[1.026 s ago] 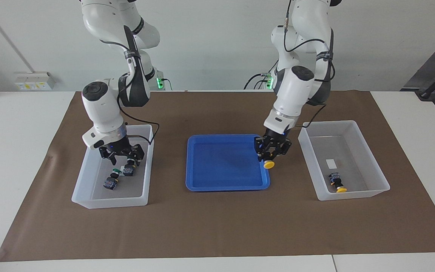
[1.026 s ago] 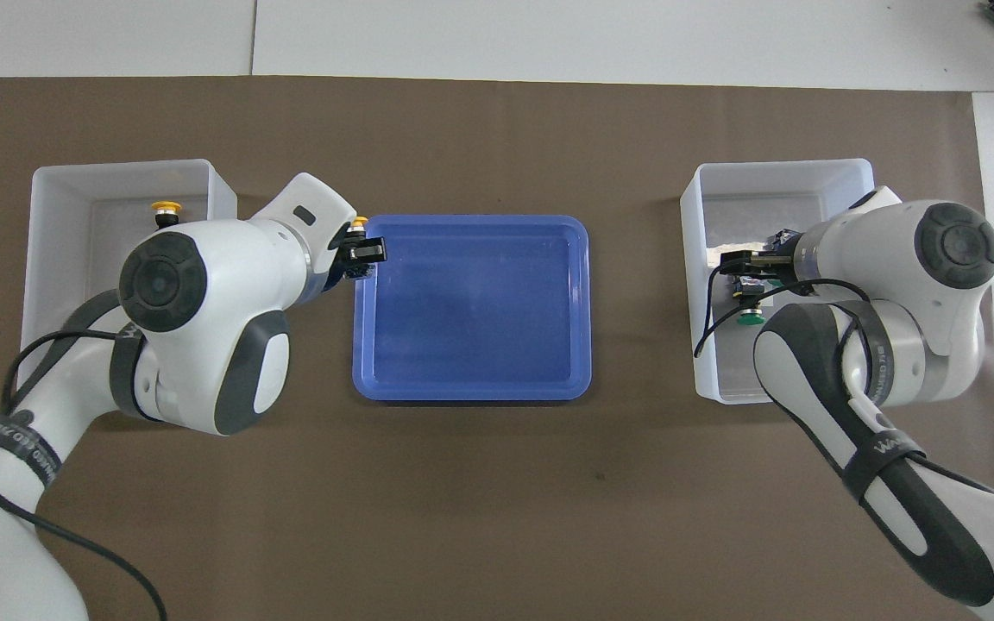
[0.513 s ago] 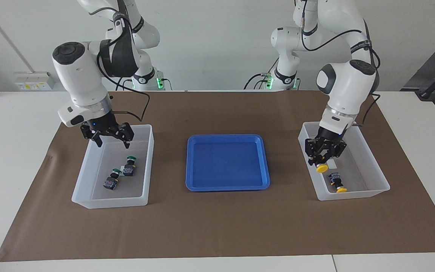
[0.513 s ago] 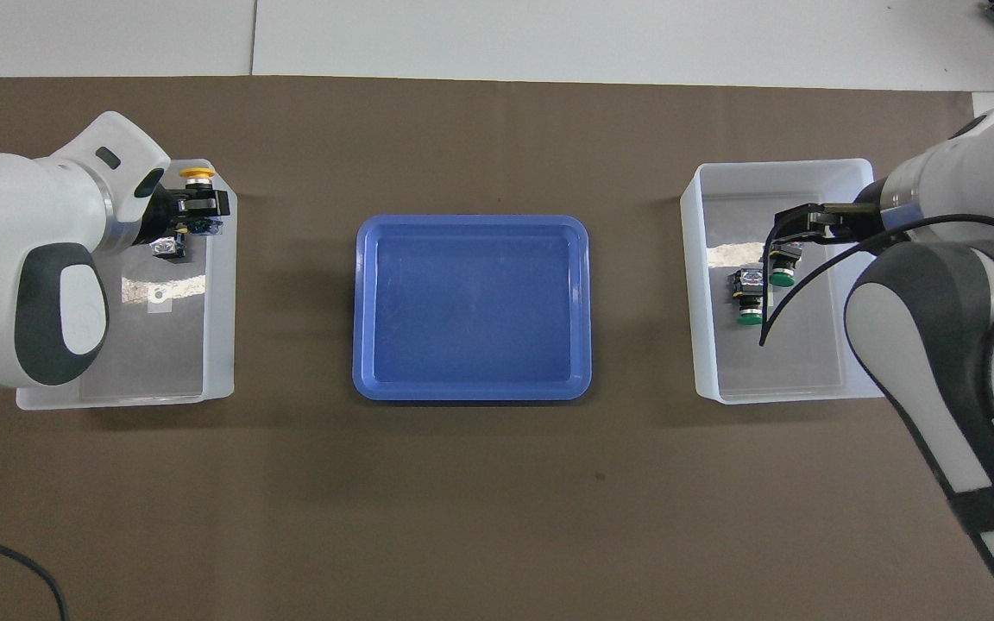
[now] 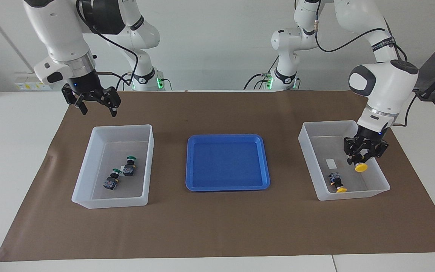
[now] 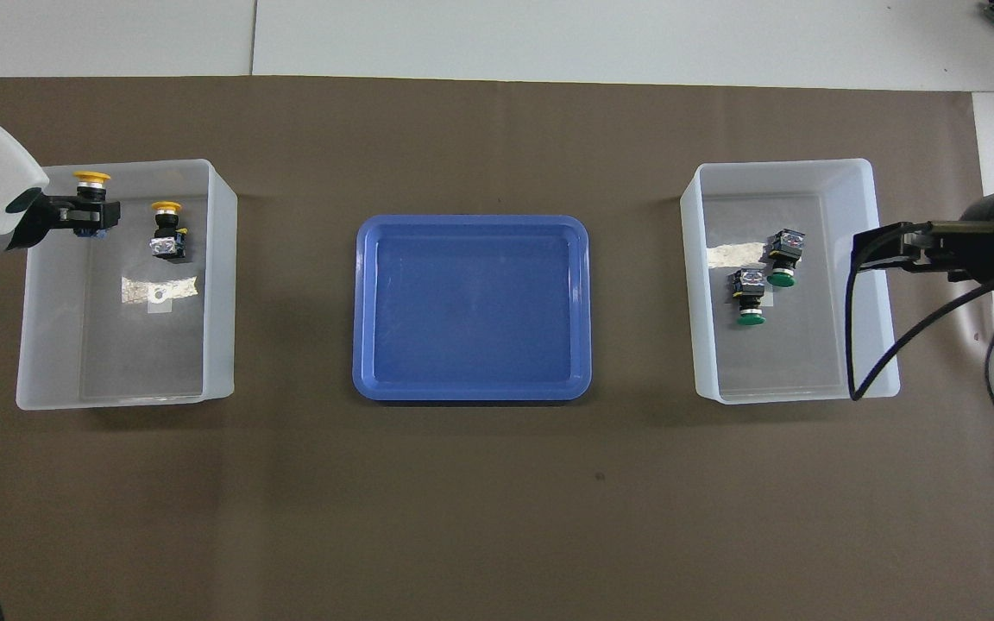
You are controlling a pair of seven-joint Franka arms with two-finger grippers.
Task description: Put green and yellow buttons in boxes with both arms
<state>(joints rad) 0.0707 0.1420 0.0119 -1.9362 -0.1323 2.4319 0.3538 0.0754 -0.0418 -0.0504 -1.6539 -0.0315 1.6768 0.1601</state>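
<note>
The robot's left gripper will release its yellow button beside the other yellow button (image 6: 132,221) lying in the box.
My left gripper (image 5: 363,159) is shut on a yellow button (image 5: 360,167) and holds it low over the box (image 5: 353,195) at the left arm's end. In the overhead view that gripper (image 6: 83,216) and its yellow button (image 6: 91,178) are over that box (image 6: 221,285). A second yellow button (image 5: 337,183) lies in it, also seen from overhead (image 6: 167,231). Two green buttons (image 5: 130,166) (image 5: 111,180) lie in the other box (image 5: 108,202), also seen from overhead (image 6: 782,257) (image 6: 749,300). My right gripper (image 5: 97,109) is open and empty, raised over that box's rim farthest from the tray.
An empty shallow blue tray (image 5: 227,162) sits between the two boxes on the brown mat (image 5: 217,226). Each box has a small white label (image 5: 331,163) on its floor. From overhead, the right gripper (image 6: 861,252) is over the rim of its box (image 6: 691,285).
My left gripper carried the yellow button from the tray's edge to over its box. My right gripper rose from the green buttons in its box and moved outward, away from the tray.
</note>
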